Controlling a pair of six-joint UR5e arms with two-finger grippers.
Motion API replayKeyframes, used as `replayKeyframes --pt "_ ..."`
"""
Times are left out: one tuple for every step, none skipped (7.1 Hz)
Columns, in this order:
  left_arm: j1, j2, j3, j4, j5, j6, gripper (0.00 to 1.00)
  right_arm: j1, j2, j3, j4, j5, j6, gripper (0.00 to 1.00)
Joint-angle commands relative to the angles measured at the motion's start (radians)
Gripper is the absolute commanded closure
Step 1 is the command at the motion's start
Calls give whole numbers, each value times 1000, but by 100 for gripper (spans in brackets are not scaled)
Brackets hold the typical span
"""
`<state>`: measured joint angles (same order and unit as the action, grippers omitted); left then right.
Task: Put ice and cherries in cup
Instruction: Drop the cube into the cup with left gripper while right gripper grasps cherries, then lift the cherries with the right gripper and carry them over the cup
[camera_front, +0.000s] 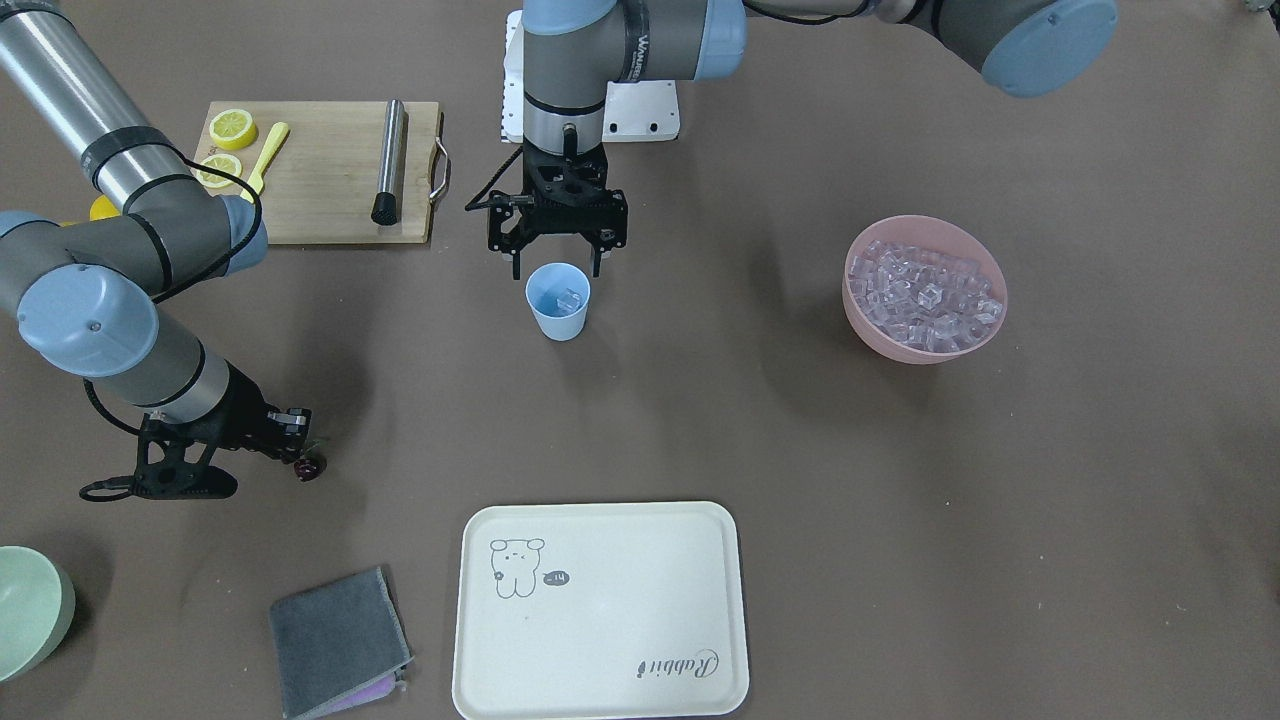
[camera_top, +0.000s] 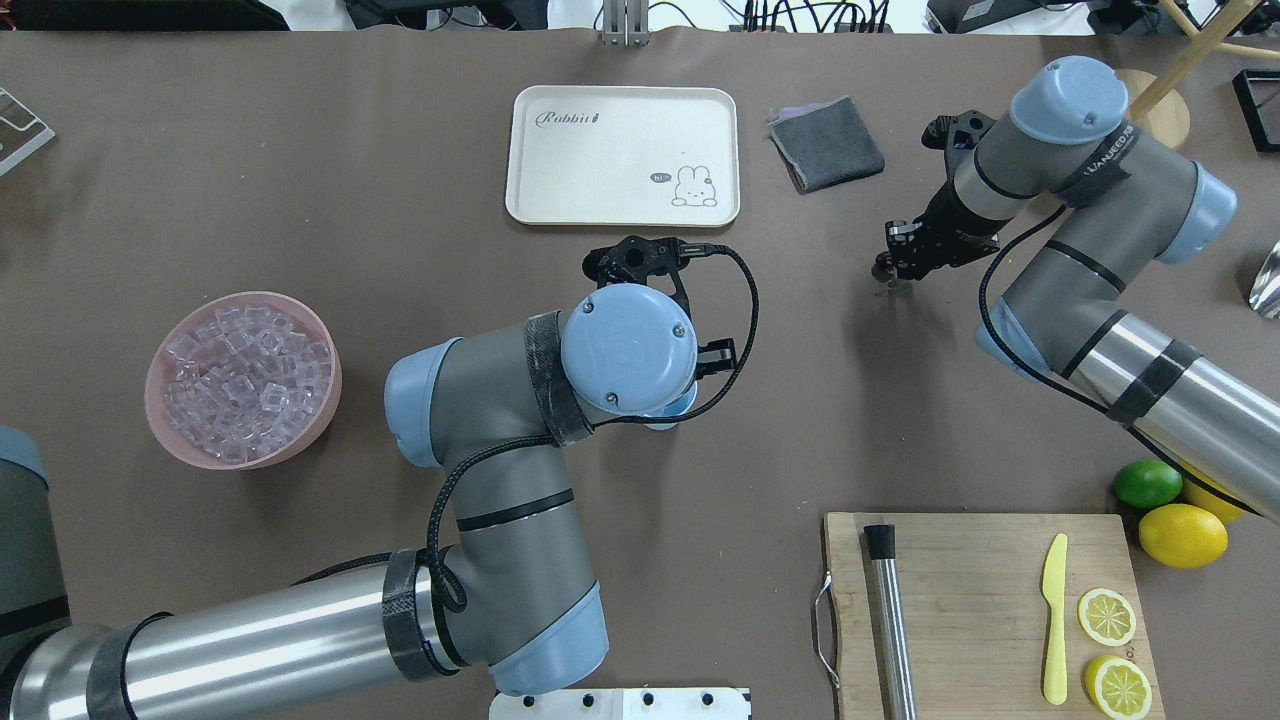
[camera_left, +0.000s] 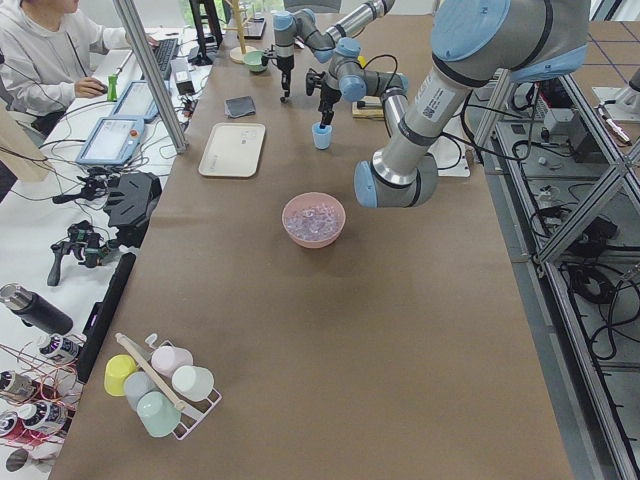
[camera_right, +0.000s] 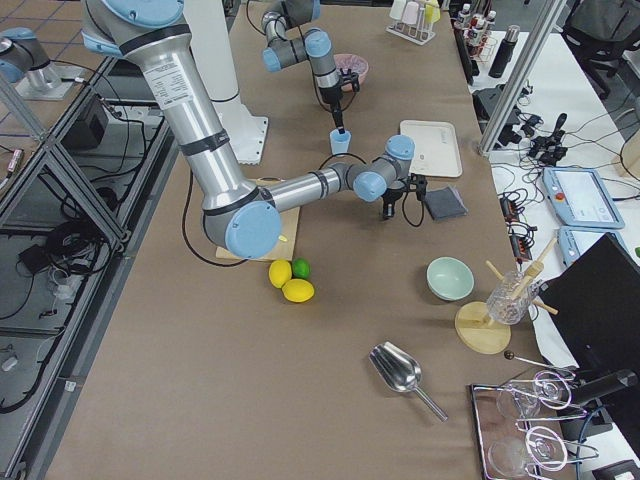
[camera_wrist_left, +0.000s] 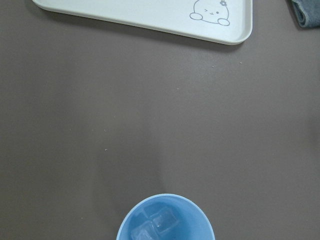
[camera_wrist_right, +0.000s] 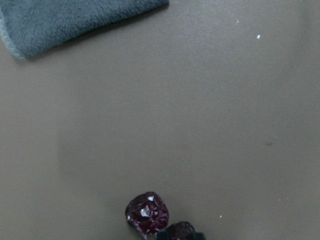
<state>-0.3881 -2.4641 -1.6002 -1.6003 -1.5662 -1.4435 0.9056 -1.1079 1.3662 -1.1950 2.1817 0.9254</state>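
Next, I release the cherries from my right gripper over the ice cubes inside the pale blue cup (camera_front: 561, 282).
The pale blue cup (camera_front: 558, 300) stands mid-table with two ice cubes (camera_wrist_left: 152, 225) in it; it also shows in the left wrist view (camera_wrist_left: 196, 214). My left gripper (camera_front: 557, 262) hangs open and empty just above the cup's far rim. More ice (camera_front: 925, 290) fills the pink bowl (camera_front: 920, 345). My right gripper (camera_front: 303, 458) is low over the table and shut on the cherries (camera_front: 311, 467), two dark red fruits that also show in the right wrist view (camera_wrist_right: 147, 212), close to the table surface.
A cream tray (camera_front: 620, 600) and a grey cloth (camera_front: 338, 640) lie on the operators' side. A wooden cutting board (camera_front: 320, 180) holds lemon slices, a yellow knife and a metal rod. A green bowl (camera_front: 25, 610) sits at the edge. A lime (camera_top: 1147, 483) and lemons lie by the board.
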Motion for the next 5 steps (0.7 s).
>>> replayKeyframes --pt "0 1 0 -1 0 0 6 38 8 17 0 47 -7 100" --pt "-2 1 0 0 0 0 6 45 8 64 -6 87 3 100" --pt "-5 1 -3 -1 0 0 6 45 5 126 -14 92 6 100" --pt "-6 42 -51 -1 0 2 7 44 8 175 -34 92 25 100" --pt "-8 136 -175 2 -3 12 8 26 11 259 -102 92 64 100"
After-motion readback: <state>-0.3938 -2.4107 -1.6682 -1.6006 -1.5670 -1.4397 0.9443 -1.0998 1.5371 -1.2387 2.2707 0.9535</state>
